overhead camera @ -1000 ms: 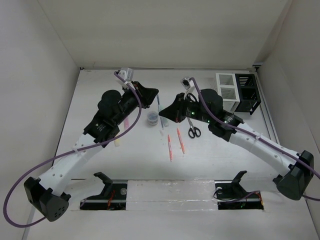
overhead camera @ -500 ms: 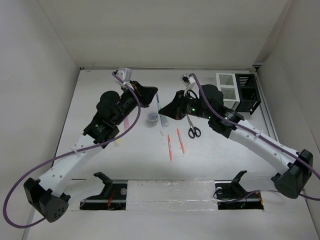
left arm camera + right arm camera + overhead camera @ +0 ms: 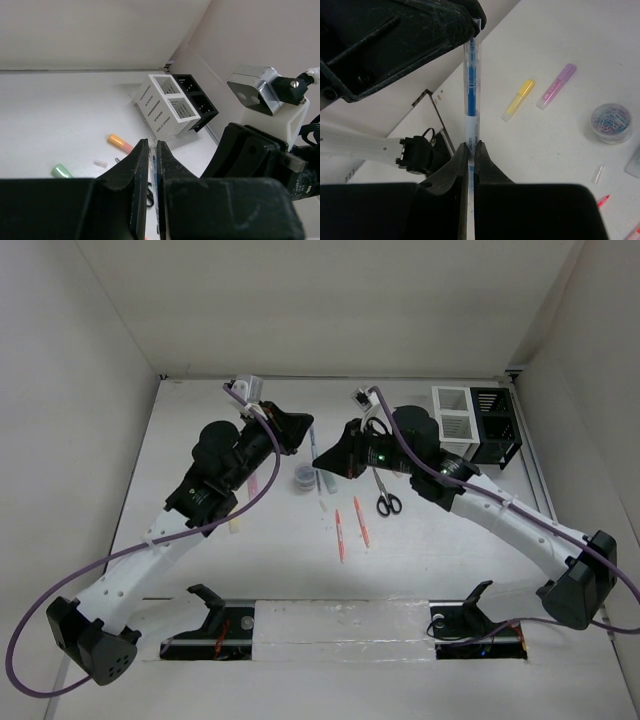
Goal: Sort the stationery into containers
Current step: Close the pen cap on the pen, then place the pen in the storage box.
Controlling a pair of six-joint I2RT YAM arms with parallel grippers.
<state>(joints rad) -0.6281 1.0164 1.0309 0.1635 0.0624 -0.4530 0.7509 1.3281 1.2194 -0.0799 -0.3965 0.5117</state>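
Note:
My right gripper will let go of the clear pen with blue ink in the rear compartment of the black organizer (image 3: 491,401).
A clear pen with blue ink (image 3: 316,446) hangs above the table between my two grippers. My left gripper (image 3: 309,430) is shut on its far end, and the pen shows between those jaws in the left wrist view (image 3: 153,167). My right gripper (image 3: 321,464) is shut on its labelled near end (image 3: 471,131). The white organizer (image 3: 453,418) and black organizer (image 3: 496,426) stand side by side at the back right, also in the left wrist view (image 3: 161,105). Black-handled scissors (image 3: 386,492) and two orange-red pens (image 3: 341,533) lie on the table.
A round tub of paper clips (image 3: 304,477) sits below the held pen. Yellow (image 3: 519,100) and purple (image 3: 557,85) highlighters lie left of it. An orange highlighter (image 3: 120,142) lies near the organizers and a green one (image 3: 61,171) beside the tub of paper clips. Walls enclose the table.
My right gripper has moved left and back toward the left gripper and now clamps the pen's near end. The left arm has stayed almost still with the pen.

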